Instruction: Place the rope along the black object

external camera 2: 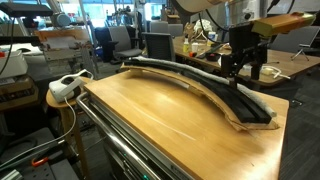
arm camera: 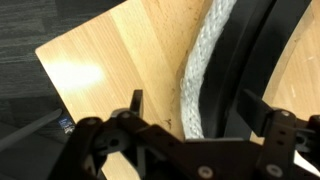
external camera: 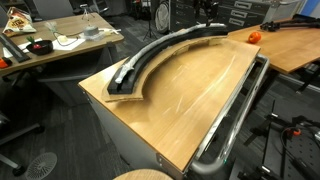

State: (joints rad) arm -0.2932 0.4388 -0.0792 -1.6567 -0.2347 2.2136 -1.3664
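My gripper should take hold of the rope close by, since it lies against the black object's outer edge, and carry it over the middle of the black object [arm camera: 246, 60].
The rope [arm camera: 200, 70], a whitish braided cord, lies against the left edge of the black object [arm camera: 240, 60] in the wrist view. My gripper [arm camera: 193, 108] hangs over them with its jaws open, one finger on each side, and the rope runs between them untouched. In both exterior views the black object [external camera: 150, 60] [external camera 2: 200, 85] curves across the wooden table on its light board. The rope [external camera: 165, 45] [external camera 2: 170, 68] follows its outer curve. The gripper [external camera 2: 240, 72] stands above one end of the arc, and it shows at the top of an exterior view [external camera: 206, 15].
A shiny bent metal tube rail [external camera: 235, 120] [external camera 2: 120, 140] runs along the table's edge. An orange object [external camera: 254, 37] sits on the neighbouring table. A cluttered desk [external camera: 50, 45] stands beyond the arc, and a white device [external camera 2: 65, 87] rests on a stool beside the table.
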